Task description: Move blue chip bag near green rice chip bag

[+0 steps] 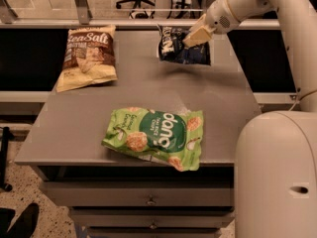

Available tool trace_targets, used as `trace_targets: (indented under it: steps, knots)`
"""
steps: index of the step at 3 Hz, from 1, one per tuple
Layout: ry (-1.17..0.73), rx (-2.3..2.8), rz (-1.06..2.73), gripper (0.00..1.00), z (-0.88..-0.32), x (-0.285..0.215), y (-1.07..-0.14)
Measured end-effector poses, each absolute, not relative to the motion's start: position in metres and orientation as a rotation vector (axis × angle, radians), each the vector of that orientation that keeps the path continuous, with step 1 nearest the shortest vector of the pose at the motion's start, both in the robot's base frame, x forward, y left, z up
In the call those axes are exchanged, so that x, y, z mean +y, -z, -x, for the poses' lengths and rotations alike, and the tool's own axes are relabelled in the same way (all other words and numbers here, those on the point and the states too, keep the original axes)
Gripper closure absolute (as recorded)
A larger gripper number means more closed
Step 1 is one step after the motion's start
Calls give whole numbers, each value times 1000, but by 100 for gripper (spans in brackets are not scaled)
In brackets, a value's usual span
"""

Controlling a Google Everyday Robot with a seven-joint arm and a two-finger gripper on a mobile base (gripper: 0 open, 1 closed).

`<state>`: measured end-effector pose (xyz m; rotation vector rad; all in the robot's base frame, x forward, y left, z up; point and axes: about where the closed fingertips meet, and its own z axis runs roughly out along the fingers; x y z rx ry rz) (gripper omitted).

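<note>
My gripper has the blue chip bag just above the table surface. It will let go of it beside the green rice chip bag's far corner (211, 101), nearest my white base.
The blue chip bag (176, 49) is small, crinkled and dark navy with white lettering. It hangs at the far right of the grey table (148, 90). My gripper (196, 35) comes in from the upper right and is shut on the bag's top right part, holding it just above the table surface. The green rice chip bag (156, 138), bright green with white "dang" lettering, lies flat near the table's front edge, well in front of the blue bag.
A tan-and-brown "Sea Salt" bag (88, 56) lies at the far left of the table. My white arm (275, 172) rises at the table's right front. Drawers (151, 201) sit under the front edge. A rail (124, 23) runs behind the table.
</note>
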<state>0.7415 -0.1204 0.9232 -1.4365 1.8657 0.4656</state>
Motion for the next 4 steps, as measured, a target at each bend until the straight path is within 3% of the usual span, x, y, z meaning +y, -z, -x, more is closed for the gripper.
trace_targets:
  steps: [2,4]
  knots:
    - [-694,1685,1559,100,-597,-100,-978]
    - [-760,1745,1591,100,-527,-104,-921]
